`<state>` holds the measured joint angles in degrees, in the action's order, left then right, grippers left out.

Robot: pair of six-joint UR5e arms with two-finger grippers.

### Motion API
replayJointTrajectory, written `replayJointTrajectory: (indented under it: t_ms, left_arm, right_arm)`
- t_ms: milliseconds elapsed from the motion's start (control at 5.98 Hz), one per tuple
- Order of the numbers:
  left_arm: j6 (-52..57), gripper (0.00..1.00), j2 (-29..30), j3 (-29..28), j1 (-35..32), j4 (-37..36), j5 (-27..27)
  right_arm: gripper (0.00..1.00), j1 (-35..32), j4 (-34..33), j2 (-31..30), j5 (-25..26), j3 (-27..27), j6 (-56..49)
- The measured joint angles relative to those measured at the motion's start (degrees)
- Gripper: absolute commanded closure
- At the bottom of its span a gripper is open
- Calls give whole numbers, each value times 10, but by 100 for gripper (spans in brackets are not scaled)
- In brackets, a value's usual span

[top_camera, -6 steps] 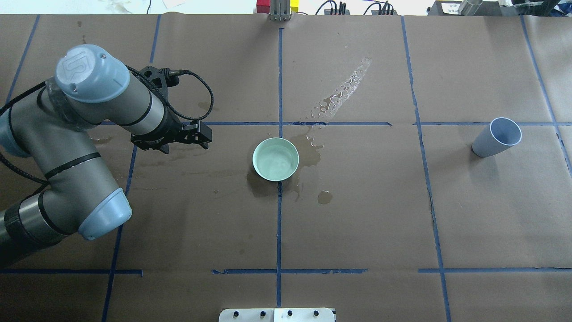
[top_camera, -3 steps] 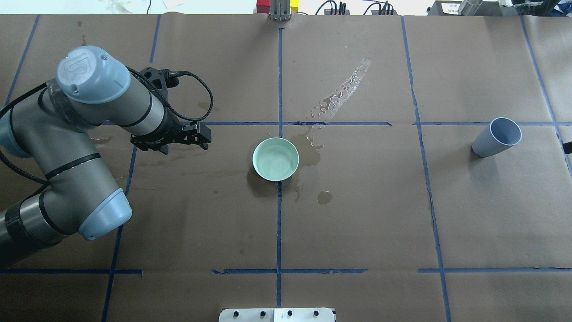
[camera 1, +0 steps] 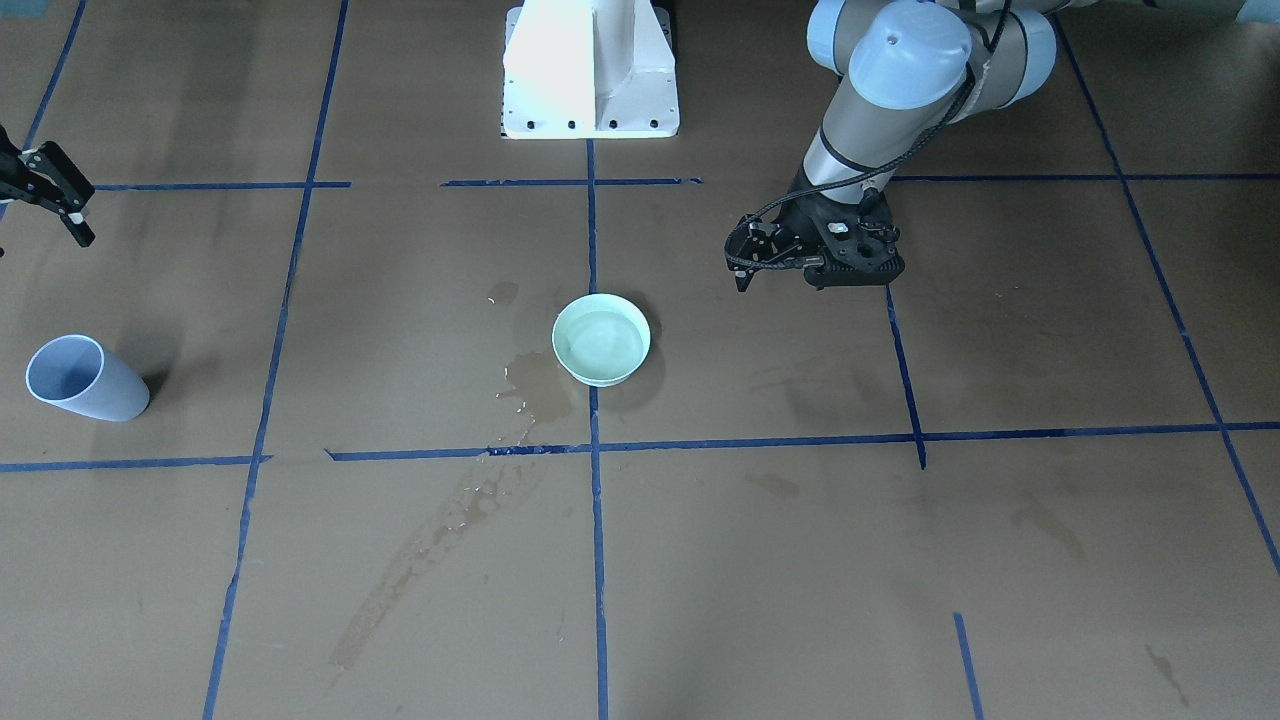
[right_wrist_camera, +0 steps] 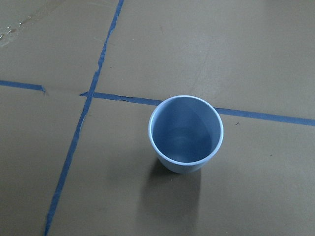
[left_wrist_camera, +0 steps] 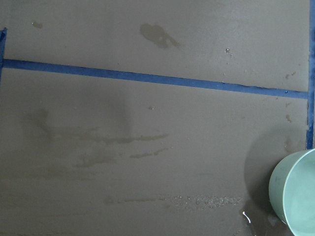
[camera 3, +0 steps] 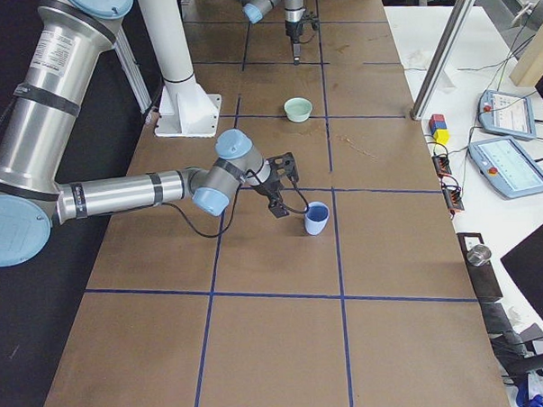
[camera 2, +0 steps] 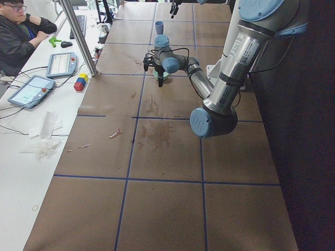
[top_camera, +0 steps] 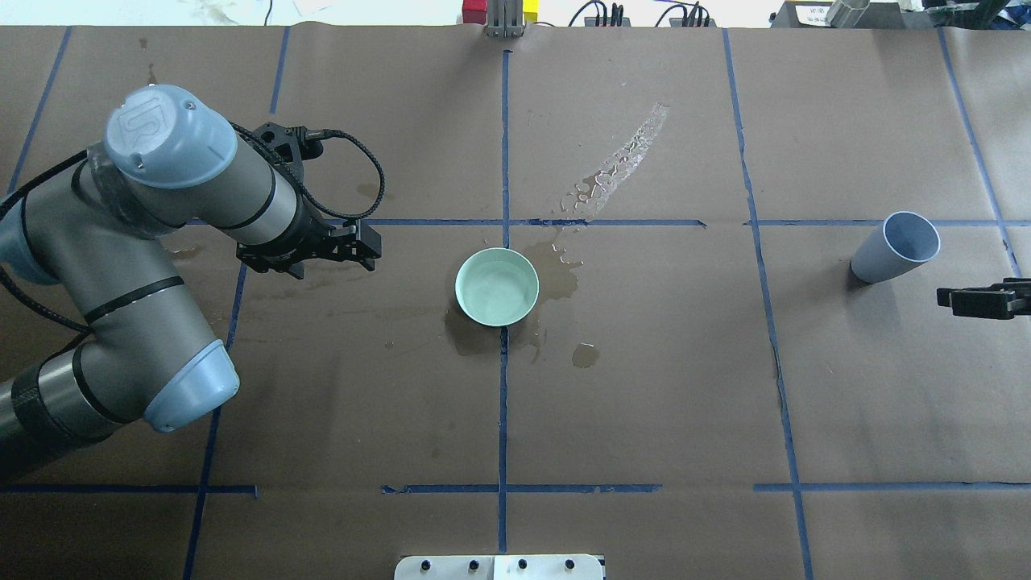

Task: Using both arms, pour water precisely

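Note:
My right gripper is to go to the blue-grey cup next and close around the cup's body [camera 1: 121, 392] [right_wrist_camera: 161, 160], below the cup's rim.
A mint green bowl [top_camera: 497, 287] stands at the table's centre and holds a little water; it also shows in the front view [camera 1: 601, 339] and at the left wrist view's lower right [left_wrist_camera: 295, 196]. A blue-grey cup [top_camera: 896, 246] stands upright at the right, with a smooth, plain inside in the right wrist view [right_wrist_camera: 185, 133]. My left gripper [top_camera: 372, 246] hovers open and empty to the left of the bowl. My right gripper [top_camera: 944, 300] is open and empty, just right of and nearer than the cup, apart from it; it also shows in the right exterior view [camera 3: 282, 187].
Spilled water forms a glinting streak [top_camera: 620, 165] behind the bowl and dark wet patches [top_camera: 556, 278] around it. The white pedestal [camera 1: 590, 70] stands at the robot's side. An operator [camera 2: 21, 31] and control tablets [camera 3: 513, 166] are beyond the table's far edge.
My right gripper has come into the overhead view from the right edge, near the cup. The left arm has shifted only slightly. Bowl and cup have not moved.

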<state>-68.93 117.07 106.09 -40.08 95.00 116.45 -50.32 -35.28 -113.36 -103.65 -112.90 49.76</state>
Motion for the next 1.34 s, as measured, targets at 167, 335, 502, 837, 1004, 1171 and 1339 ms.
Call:
replayJointTrajectory:
  t_ms: [167, 335, 502, 837, 1004, 1171, 1339]
  left_arm:
    - [0, 0, 0, 0, 0, 0, 0]
    - [0, 0, 0, 0, 0, 0, 0]
    - [0, 0, 0, 1, 0, 0, 0]
    - [-1, 0, 0, 1, 0, 0, 0]
    - [-1, 0, 0, 1, 0, 0, 0]
    - [-2, 0, 0, 1, 0, 0, 0]
    - [-2, 0, 0, 1, 0, 1, 0]
  right_arm:
    - [1, 45, 61, -3, 71, 36, 26]
    - [1, 86, 101, -2, 139, 65, 47]
    - [1, 124, 124, 1, 206, 87, 63]
    - [1, 182, 167, 33, 313, 149, 97]
    - [1, 197, 175, 52, 350, 175, 102]
    - [1, 203, 177, 66, 373, 192, 104]
    - [1, 205, 178, 85, 390, 212, 104]
